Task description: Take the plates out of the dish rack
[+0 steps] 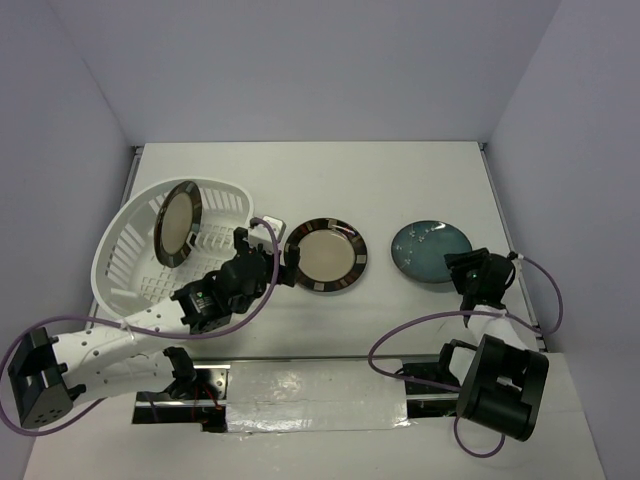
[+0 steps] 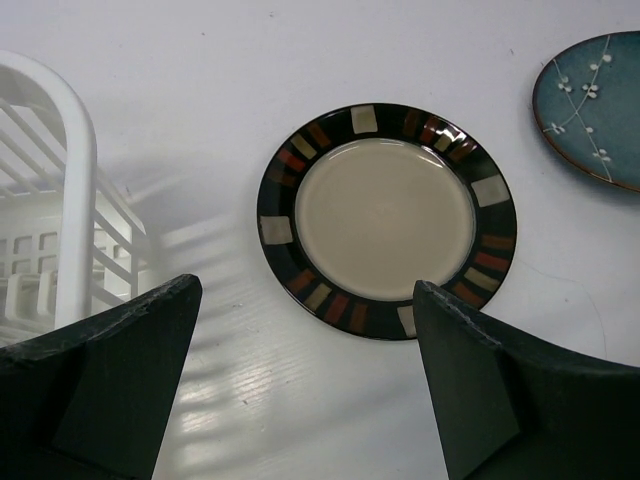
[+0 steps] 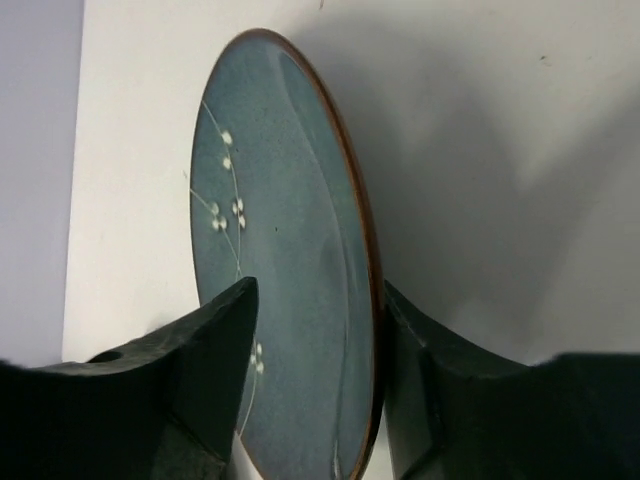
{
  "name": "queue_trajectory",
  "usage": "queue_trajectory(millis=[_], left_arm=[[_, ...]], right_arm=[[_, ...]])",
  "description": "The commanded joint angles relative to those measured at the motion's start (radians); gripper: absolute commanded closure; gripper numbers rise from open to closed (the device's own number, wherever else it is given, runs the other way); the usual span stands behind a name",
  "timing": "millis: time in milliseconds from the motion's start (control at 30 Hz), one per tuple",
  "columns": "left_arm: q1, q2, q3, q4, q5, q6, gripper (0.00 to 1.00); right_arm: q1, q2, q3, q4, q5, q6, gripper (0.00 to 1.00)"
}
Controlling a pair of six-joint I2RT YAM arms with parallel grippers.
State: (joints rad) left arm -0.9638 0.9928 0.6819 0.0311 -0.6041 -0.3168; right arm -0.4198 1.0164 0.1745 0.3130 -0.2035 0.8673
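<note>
The upper rim [image 1: 168,200] of the beige-centred plate standing in the white dish rack will be gripped next by my left gripper, once it gets there.
The white dish rack [image 1: 108,262] stands at the left and holds one beige-centred, black-rimmed plate [image 1: 177,222] upright; its rim shows in the left wrist view [image 2: 75,200]. A second beige-centred plate [image 1: 325,255] lies flat on the table right of the rack, and is also in the left wrist view [image 2: 385,220]. My left gripper [image 1: 283,268] [image 2: 308,285] is open and empty, just short of that plate's near edge. The teal plate [image 1: 430,248] [image 3: 290,200] sits at the right, slightly tilted. My right gripper [image 1: 463,268] [image 3: 318,288] straddles its near rim, one finger over the face, one against the rim.
Grey-violet walls close the table at the back and both sides. The teal plate's edge shows at the top right of the left wrist view [image 2: 595,105]. Purple cables [image 1: 420,325] loop near both arm bases. A shiny taped strip [image 1: 300,395] runs along the near edge.
</note>
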Motion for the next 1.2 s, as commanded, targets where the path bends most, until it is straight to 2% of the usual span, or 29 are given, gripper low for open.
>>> queue_trajectory(millis=[0,367,733,900,1000,1067,1167], left_arm=[[-0.003,-0.022,0.001,0.056,-0.007,0.002,0.01],[-0.003,-0.054,-0.028,0.085,0.001,-0.002,0.01],[-0.001,-0.033,-0.024,0.079,-0.005,-0.007,0.01],[-0.001,-0.016,-0.053,0.158,0.09,0.05,0.01],[-0.001,0.004,0.03,0.087,0.115,0.042,0.02],[-0.003,0.007,0.112,0.031,0.109,0.041,0.03],[0.002,-0.038,0.143,0.068,0.168,0.065,0.1]], right_arm=[[-0.005,-0.024,0.13,-0.15,0.079,-0.042,0.39],[-0.005,-0.007,0.218,-0.371,0.167,-0.047,0.38],[-0.005,0.106,0.23,-0.354,0.154,-0.047,0.37],[-0.005,0.007,0.292,-0.492,0.231,-0.068,0.36],[-0.004,-0.071,0.364,-0.603,0.246,-0.085,0.35],[-0.004,-0.151,0.398,-0.644,0.231,-0.1,0.35],[0.012,-0.282,0.418,-0.657,0.147,-0.14,0.33]])
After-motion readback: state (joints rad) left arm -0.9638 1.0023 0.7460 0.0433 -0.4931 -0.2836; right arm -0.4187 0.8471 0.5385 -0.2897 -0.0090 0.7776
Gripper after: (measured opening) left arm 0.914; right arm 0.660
